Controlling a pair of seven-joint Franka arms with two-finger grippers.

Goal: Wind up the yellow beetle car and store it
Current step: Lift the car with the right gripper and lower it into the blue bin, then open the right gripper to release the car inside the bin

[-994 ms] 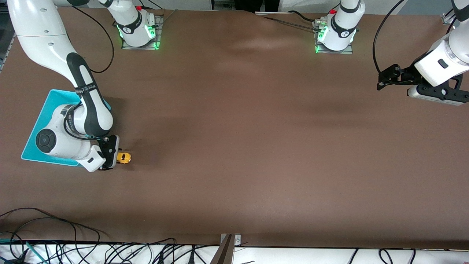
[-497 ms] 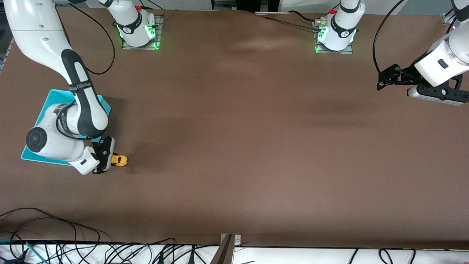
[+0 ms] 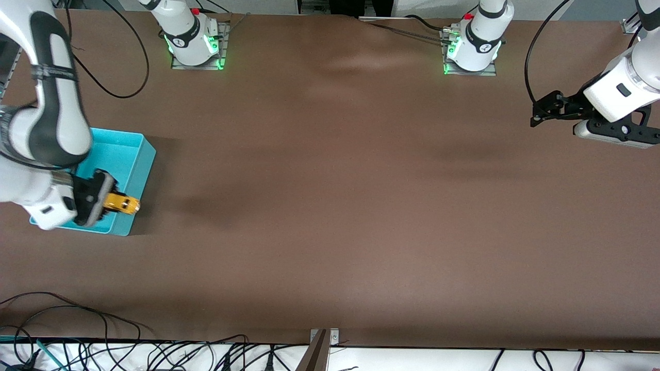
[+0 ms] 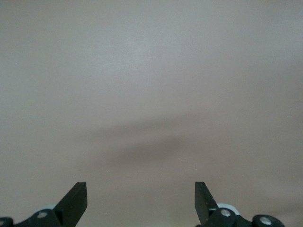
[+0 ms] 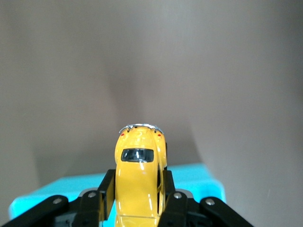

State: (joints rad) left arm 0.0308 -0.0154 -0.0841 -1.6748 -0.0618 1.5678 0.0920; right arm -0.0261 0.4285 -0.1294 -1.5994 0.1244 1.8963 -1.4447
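I will release the yellow beetle car from my right gripper on the teal bin's bottom near the bin's side (image 3: 108, 187) facing the table's middle. The car is now held over the bin's corner.
My right gripper (image 3: 105, 202) is shut on the yellow beetle car (image 3: 121, 204) and holds it up over the corner of the teal bin (image 3: 135, 154) at the right arm's end of the table. In the right wrist view the yellow beetle car (image 5: 138, 179) sits clamped between the two black fingers (image 5: 106, 194), with the teal bin (image 5: 199, 177) below it. My left gripper (image 3: 539, 114) is open and empty, held above the bare table at the left arm's end. In the left wrist view my left gripper (image 4: 140, 203) shows only the brown tabletop between its fingertips.
The brown tabletop (image 3: 330, 206) spans the whole scene. The two arm bases (image 3: 193, 38) stand along the edge farthest from the front camera. Loose cables (image 3: 77, 340) lie past the table's edge nearest that camera.
My right gripper has lifted the yellow beetle car off the table and carried it toward the right arm's end, over the teal bin's corner. The left arm has not moved.
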